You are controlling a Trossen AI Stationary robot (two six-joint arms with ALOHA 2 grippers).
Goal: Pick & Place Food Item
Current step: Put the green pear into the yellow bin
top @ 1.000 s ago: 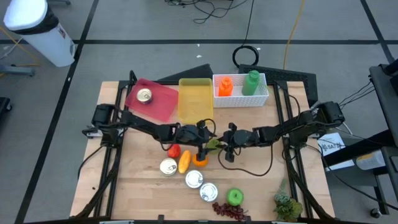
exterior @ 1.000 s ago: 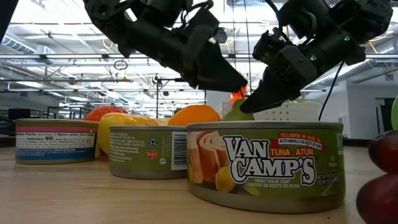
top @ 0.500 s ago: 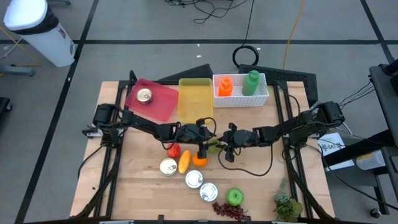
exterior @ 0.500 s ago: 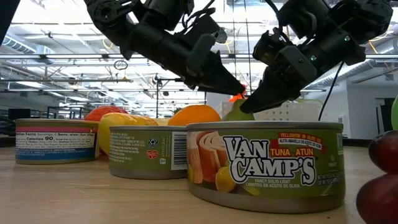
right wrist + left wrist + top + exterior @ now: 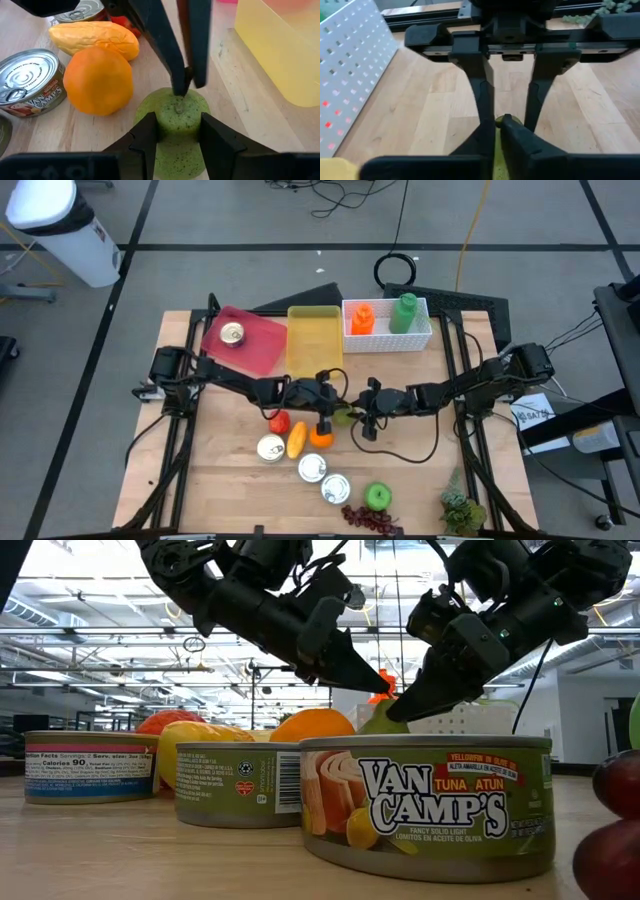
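The stem (image 5: 179, 107) of the pear is clear of my left gripper's closed fingers, so I should lift them away from the pear next while my right gripper keeps the pear steady.
A green pear (image 5: 175, 122) sits at the table's middle (image 5: 343, 416), between both grippers. My right gripper (image 5: 177, 125) comes from the table's right and is shut on the pear. My left gripper (image 5: 186, 86) reaches in from the table's left and is shut at the pear's stem. In the low view both sets of fingers slant down and meet above the pear (image 5: 375, 720). A can hides whether the pear rests on the table. An orange (image 5: 97, 80) lies right beside the pear. My left gripper holds the tips of its two fingers (image 5: 172, 65) closed beside the pear's stem, without the stem between them. The fingers slant down from the table's left. My right gripper pinches the pear's narrow upper part (image 5: 175, 117) between its two fingers (image 5: 147, 130), one on either side. The fingers slant down from the table's right. The stem end points away from my wrist.
A yellow fruit (image 5: 297, 440), a tomato (image 5: 279, 422) and three cans (image 5: 312, 468) lie near the pear on its left and near sides. A yellow bin (image 5: 314, 340), a red plate (image 5: 243, 340) and a white basket (image 5: 387, 323) stand at the back. An apple (image 5: 378, 497) and grapes (image 5: 370, 520) lie at the front.
My left gripper has shut: its fingers stood apart a second ago and now meet at the pear's stem. My right gripper and the pear have kept still.
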